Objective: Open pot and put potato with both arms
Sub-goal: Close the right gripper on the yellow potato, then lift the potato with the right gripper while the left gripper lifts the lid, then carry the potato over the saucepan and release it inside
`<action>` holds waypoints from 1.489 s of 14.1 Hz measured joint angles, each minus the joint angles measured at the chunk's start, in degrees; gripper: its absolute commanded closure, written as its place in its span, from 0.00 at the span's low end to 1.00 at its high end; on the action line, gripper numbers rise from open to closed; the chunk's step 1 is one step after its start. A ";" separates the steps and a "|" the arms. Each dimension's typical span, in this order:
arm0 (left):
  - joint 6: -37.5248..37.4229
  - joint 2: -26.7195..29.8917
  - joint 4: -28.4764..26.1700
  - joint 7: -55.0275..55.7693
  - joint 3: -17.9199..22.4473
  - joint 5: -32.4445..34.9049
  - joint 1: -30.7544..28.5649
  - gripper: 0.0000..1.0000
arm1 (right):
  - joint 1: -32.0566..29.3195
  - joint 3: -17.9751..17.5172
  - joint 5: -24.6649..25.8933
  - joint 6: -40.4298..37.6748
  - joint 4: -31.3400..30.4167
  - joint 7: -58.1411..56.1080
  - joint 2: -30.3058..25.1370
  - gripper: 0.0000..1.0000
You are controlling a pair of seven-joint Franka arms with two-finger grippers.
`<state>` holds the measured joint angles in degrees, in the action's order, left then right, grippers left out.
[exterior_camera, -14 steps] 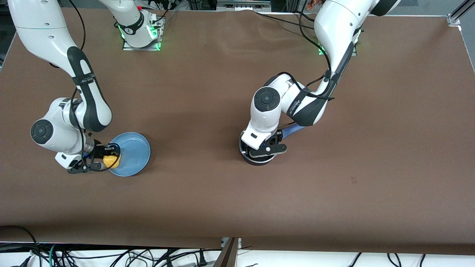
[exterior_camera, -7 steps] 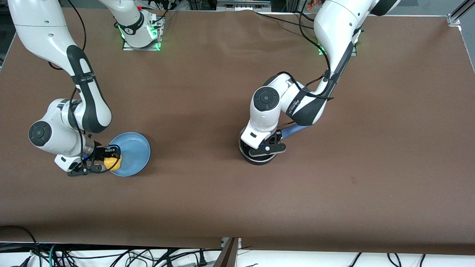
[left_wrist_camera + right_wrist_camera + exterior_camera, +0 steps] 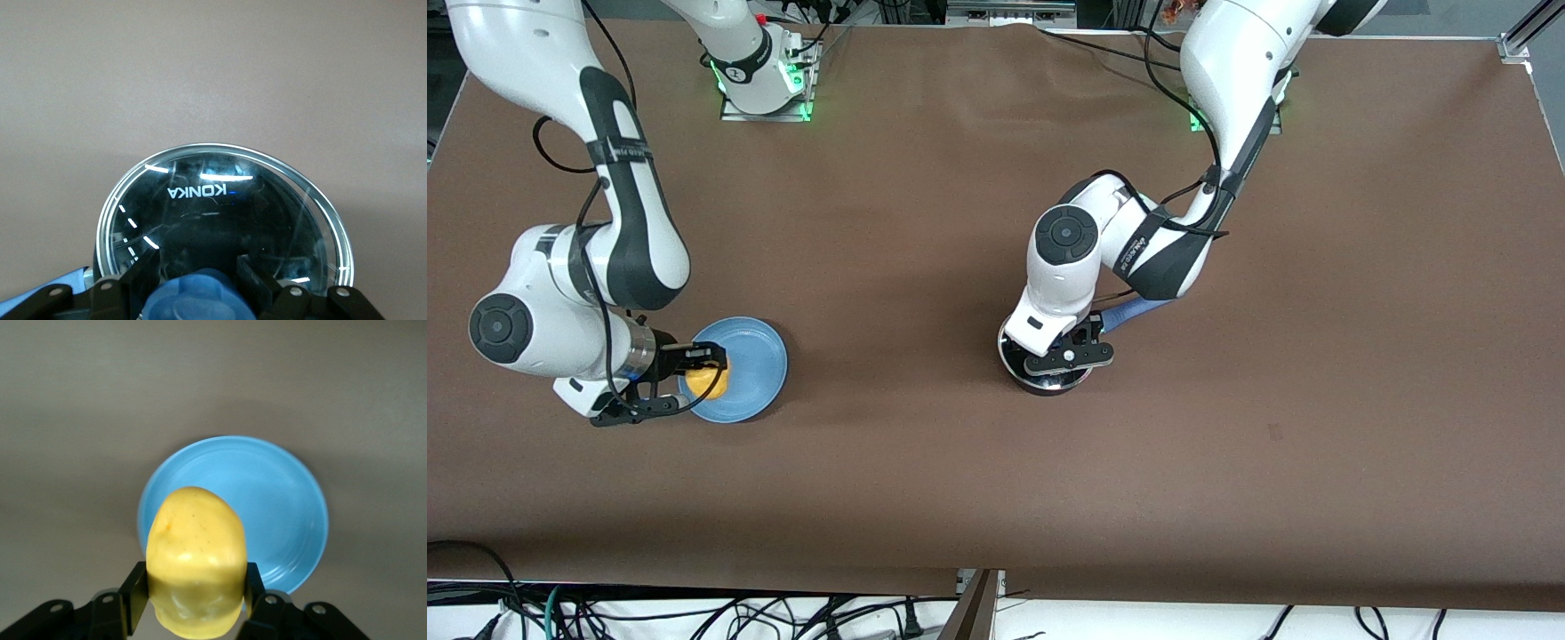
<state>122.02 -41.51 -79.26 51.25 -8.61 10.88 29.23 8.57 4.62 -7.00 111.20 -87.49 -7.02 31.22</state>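
Note:
The robot's right gripper will release the yellow potato from above the black pot (image 3: 1061, 356) that has the blue handle, so that it drops inside.
The black pot (image 3: 1052, 383) stands mid-table, its blue handle (image 3: 1135, 311) pointing toward the left arm's base. My left gripper (image 3: 1064, 359) is over the pot, shut on the blue knob (image 3: 200, 297) of the glass lid (image 3: 220, 207). In the left wrist view the gripper (image 3: 200, 280) has a finger on each side of the knob. My right gripper (image 3: 704, 379) is shut on the yellow potato (image 3: 708, 380) and holds it over the light-blue plate (image 3: 758, 366). In the right wrist view the gripper (image 3: 195, 600) holds the potato (image 3: 197, 560) above the plate (image 3: 283, 500).
The plate lies toward the right arm's end of the table. Bare brown table lies between the plate and the pot and nearer to the front camera. Cables hang along the table's near edge.
My right gripper has risen off the plate with the potato in it. My left gripper has stayed on the lid's knob, and the lid is now just off the pot.

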 measured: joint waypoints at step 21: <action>-10.94 8.85 -7.40 -67.87 15.13 -14.47 -25.83 0.44 | 21.59 -17.31 -0.60 14.72 4.28 60.18 6.71 0.49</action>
<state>111.08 -32.65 -86.66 -16.62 6.52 -3.59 3.40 30.16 -12.69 -7.60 125.91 -83.21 53.16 37.93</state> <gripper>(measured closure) 0.441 0.383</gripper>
